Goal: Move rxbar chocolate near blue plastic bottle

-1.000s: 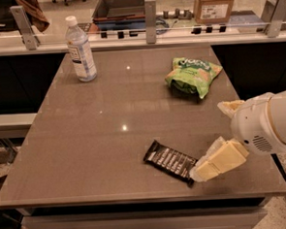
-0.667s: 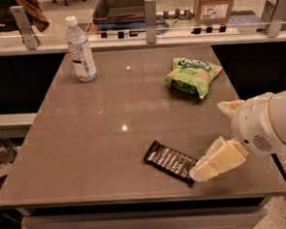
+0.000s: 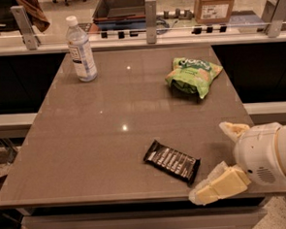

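My gripper closes next on the middle of the rxbar chocolate [image 3: 174, 163], fingers on both long sides.
The rxbar chocolate [image 3: 171, 161], a flat black wrapper with white lettering, lies on the brown table [image 3: 110, 138] near its front edge, right of centre. The clear plastic bottle [image 3: 81, 50] stands upright at the table's far left corner, far from the bar. My gripper [image 3: 209, 162] is at the front right, just right of the bar, open and empty. Its lower cream finger [image 3: 219, 185] hangs by the table's front edge, close to the bar's right end. The upper finger [image 3: 234, 129] is farther back.
A puffy green chip bag [image 3: 194, 76] lies at the back right of the table. A glass barrier with metal posts [image 3: 150, 16] runs along the far edge. A cardboard box [image 3: 216, 4] stands beyond it.
My gripper has drawn back a little toward the table's front edge, so its lower finger sits lower beside the bar's end. The bar, bottle and chip bag have not moved.
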